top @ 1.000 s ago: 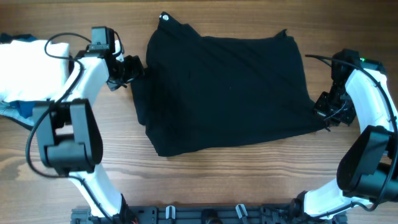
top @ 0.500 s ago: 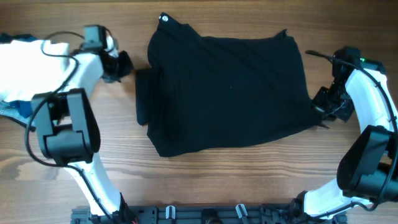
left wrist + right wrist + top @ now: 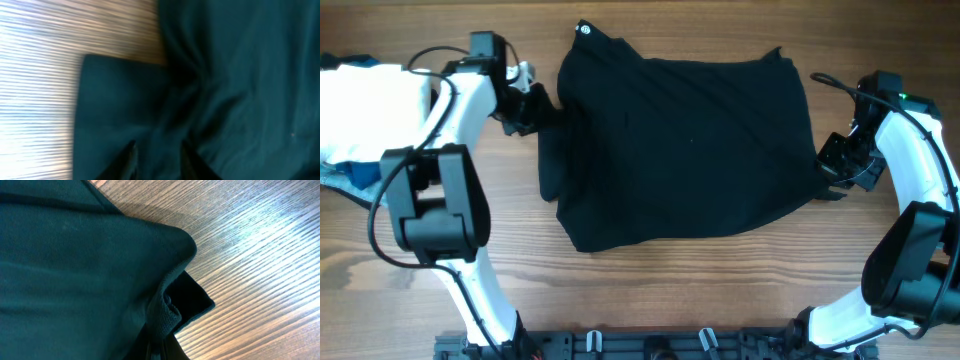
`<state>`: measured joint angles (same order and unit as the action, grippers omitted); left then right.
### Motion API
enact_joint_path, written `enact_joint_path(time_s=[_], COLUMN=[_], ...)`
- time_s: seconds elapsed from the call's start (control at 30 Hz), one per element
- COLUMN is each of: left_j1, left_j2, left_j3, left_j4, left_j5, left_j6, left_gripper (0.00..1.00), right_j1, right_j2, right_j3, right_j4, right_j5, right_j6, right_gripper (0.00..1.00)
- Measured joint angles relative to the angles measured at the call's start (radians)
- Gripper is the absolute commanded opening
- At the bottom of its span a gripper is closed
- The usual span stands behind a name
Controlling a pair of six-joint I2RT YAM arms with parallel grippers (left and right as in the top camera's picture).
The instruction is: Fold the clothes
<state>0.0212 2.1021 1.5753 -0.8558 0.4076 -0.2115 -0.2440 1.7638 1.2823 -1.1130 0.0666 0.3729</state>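
Next, the right gripper releases the bunched hem on the bare wooden table (image 3: 797,243) just before the garment's slanted edge.
The clothes (image 3: 685,140), a large plain black garment, lie spread across the middle of the table with a small white logo (image 3: 585,28) at the top left corner. My left gripper (image 3: 538,105) is at the garment's upper left edge. In the left wrist view its fingers (image 3: 131,156) stand a little apart, open, over dark fabric (image 3: 240,75) beside a folded-in flap (image 3: 115,100). My right gripper (image 3: 828,168) is at the right edge, shut on a bunched bit of hem (image 3: 169,311), with the jaws (image 3: 159,350) closed tight around it.
A white folded cloth (image 3: 370,100) with blue garments (image 3: 350,175) under it lies at the far left, just behind the left arm. Bare wooden table (image 3: 670,290) runs along the front, ending at a dark rail (image 3: 650,345).
The left gripper shifted slightly at the garment's left edge, its fingers drawing closer together but still parted. The right gripper edged slightly up, still holding the hem.
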Motion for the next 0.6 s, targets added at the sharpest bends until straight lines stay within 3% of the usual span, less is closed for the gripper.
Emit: enact_joint_path(time_s=[0.2, 0.3, 0.53, 0.57, 0.6], left_j1=[-0.120, -0.124, -0.033, -0.008, 0.016], left_j2=[0.002, 0.010, 0.012, 0.013, 0.013], left_j3=[-0.002, -0.058, -0.130, -0.132, -0.133], left_j4=[-0.032, -0.006, 0.278, 0.305, 0.317], left_j5=[-0.063, -0.171, -0.294, -0.307, -0.312], left_j6=[0.013, 0.013, 0.014, 0.014, 0.013], left_gripper=[0.14, 0.13, 0.07, 0.08, 0.22], right_j1=[0.000, 0.000, 0.000, 0.000, 0.000], right_j2=[0.000, 0.000, 0.000, 0.000, 0.000], right_j3=[0.000, 0.000, 0.000, 0.000, 0.000], right_j4=[0.000, -0.001, 0.003, 0.011, 0.021], right_j5=[0.000, 0.000, -0.027, -0.044, -0.066], right_j6=[-0.008, -0.019, -0.023, -0.023, -0.023], right_gripper=[0.04, 0.04, 0.04, 0.05, 0.04])
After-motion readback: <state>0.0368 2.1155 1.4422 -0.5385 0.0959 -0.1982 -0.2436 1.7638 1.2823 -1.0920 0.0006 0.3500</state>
